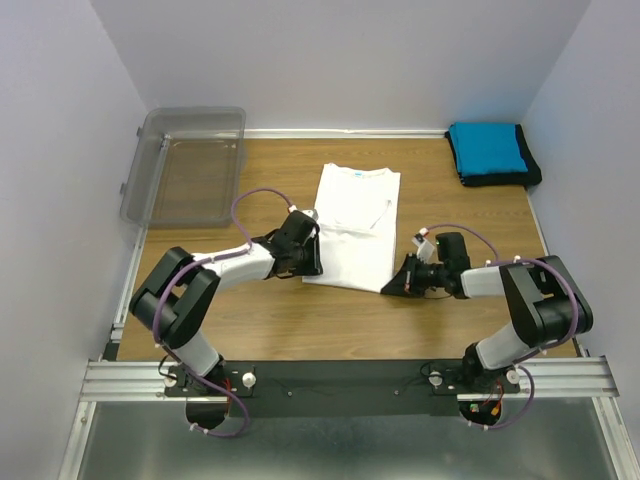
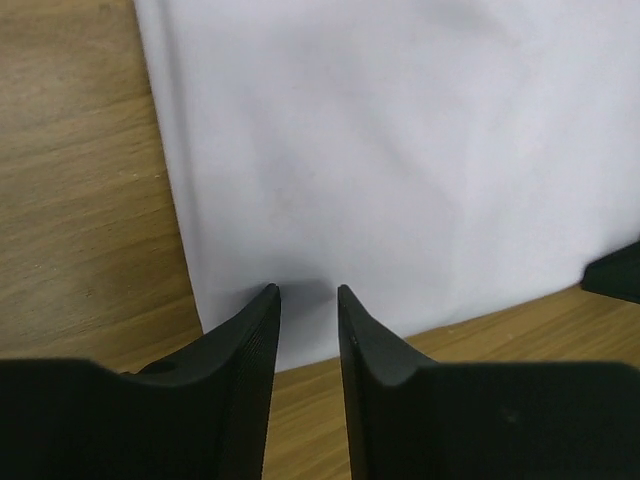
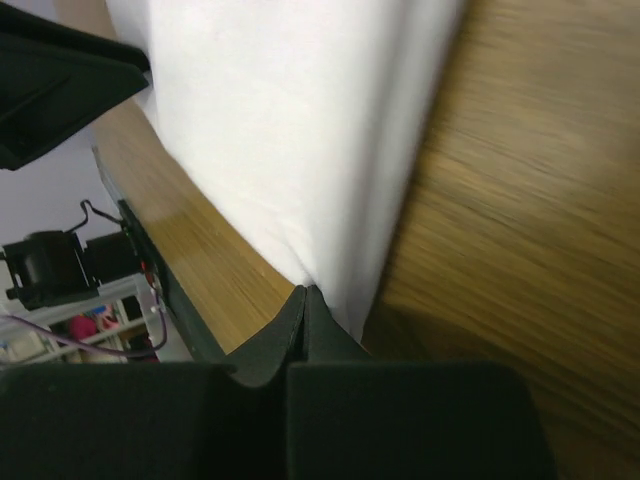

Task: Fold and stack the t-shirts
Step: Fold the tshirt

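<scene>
I am pinching just the edge of the white t-shirt's hem with my right gripper, so next I open it, back off and take the t-shirt's corner (image 3: 352, 316) deeper in its fingers.
The white t-shirt (image 1: 355, 215) lies folded into a long strip mid-table, with its neck at the far end. My left gripper (image 1: 314, 264) is at its near left corner; in the left wrist view the gripper (image 2: 307, 292) is open with a narrow gap, its tips over the shirt's (image 2: 400, 150) hem. My right gripper (image 1: 394, 285) is at the near right corner; in the right wrist view it (image 3: 305, 290) is shut on the corner of the shirt (image 3: 300, 120). The blue t-shirt (image 1: 487, 148) lies folded on the black one (image 1: 503, 181) at the far right.
A clear plastic bin (image 1: 185, 165) stands at the far left corner. Walls close the table on the left, back and right. The right gripper's tip (image 2: 615, 272) shows at the edge of the left wrist view, and the left gripper (image 3: 60, 90) shows in the right wrist view.
</scene>
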`<state>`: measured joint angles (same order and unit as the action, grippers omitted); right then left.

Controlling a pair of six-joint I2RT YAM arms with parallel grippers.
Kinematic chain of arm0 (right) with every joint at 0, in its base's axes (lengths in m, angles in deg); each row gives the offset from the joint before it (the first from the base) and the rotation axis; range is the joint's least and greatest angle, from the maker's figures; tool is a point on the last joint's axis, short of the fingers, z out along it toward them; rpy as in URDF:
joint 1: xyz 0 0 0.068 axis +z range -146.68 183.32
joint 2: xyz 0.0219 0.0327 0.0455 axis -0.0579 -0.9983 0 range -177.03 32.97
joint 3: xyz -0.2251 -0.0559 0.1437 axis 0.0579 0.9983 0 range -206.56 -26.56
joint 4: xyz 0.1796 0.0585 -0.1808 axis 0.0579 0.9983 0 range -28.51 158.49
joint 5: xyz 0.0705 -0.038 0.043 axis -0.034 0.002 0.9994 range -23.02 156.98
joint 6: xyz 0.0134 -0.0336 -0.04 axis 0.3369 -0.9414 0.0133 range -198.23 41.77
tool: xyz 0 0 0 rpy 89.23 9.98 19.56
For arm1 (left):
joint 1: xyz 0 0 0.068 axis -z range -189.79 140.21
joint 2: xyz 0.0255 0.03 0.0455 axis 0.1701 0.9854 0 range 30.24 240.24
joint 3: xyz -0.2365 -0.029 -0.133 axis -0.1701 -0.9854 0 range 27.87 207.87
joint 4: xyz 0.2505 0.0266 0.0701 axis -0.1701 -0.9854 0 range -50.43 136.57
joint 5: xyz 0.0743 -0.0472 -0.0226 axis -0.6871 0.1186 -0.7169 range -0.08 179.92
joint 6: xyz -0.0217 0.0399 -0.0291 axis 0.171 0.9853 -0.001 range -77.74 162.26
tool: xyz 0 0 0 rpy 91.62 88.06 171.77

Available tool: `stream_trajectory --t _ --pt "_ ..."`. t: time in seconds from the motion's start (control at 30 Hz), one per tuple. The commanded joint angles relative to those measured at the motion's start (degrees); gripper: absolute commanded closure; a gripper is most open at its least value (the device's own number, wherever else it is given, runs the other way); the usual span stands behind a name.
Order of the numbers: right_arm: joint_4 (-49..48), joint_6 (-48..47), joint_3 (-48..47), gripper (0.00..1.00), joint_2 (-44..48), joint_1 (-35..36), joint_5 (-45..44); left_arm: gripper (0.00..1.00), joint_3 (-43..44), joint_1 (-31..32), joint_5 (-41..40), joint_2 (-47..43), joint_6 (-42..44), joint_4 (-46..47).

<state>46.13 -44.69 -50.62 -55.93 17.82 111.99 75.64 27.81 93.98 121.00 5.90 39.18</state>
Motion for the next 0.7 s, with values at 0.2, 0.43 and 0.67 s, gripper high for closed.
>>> stream_trajectory --t 0.2,0.43,0.67 --pt "1.82 -0.84 5.33 0.99 -0.84 -5.89 -1.25 0.66 -2.77 -0.34 -0.36 2.23 -3.72 -2.09" --pt "21.1 -8.03 -3.08 0.88 11.55 -5.89 -7.48 0.5 -1.28 0.62 -7.03 -8.05 -7.57 -9.38" --pt "35.2 -10.51 -8.46 0.45 22.36 -5.8 -18.19 0.3 0.65 2.81 -12.66 -7.27 -10.05 -16.24"
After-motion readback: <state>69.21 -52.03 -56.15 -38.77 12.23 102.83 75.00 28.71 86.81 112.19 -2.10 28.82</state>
